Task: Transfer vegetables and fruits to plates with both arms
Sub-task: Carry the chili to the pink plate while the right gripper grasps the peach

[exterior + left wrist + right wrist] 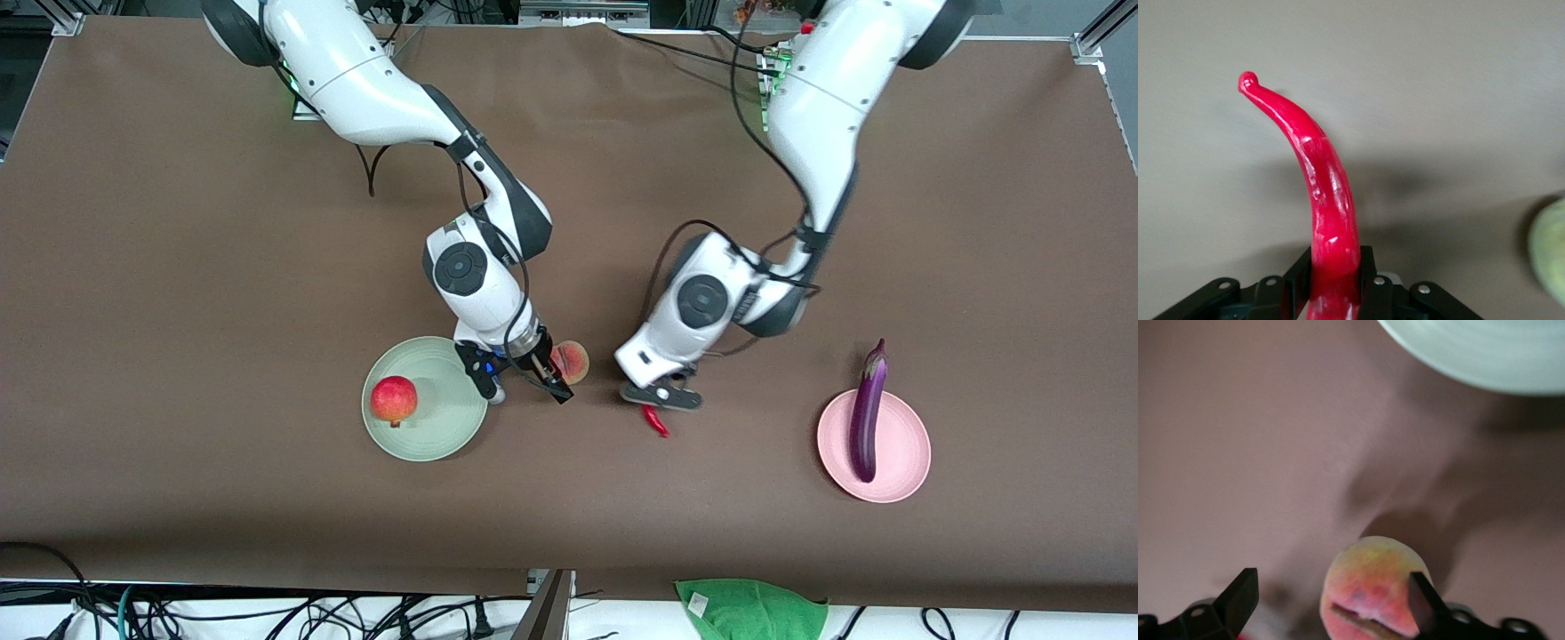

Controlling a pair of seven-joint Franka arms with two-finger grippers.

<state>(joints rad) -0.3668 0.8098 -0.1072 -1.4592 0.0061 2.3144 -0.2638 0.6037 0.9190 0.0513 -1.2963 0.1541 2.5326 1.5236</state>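
Next, I set the red chili pepper down with my left gripper on the pink plate (844, 449) next to the eggplant, toward the middle of the table.
My right gripper (523, 384) is open, low beside the mint green plate (440, 436). In the right wrist view the pinkish-orange peach (1371, 587) sits between its fingers (1241, 593), close to one of them. The peach (573, 360) rests on the table next to that plate, which holds the red apple-like fruit (394, 400). My left gripper (662, 397) is shut on the red chili pepper (657, 421), low over the table middle. The chili (1318, 167) sticks out past its jaws. The purple eggplant (867, 413) lies on the pink plate (911, 462).
The brown table cover (178, 356) spreads wide toward both ends. A green cloth (751, 609) lies off the table's edge nearest the front camera, with cables beside it. The mint plate's rim (1485, 353) shows in the right wrist view.
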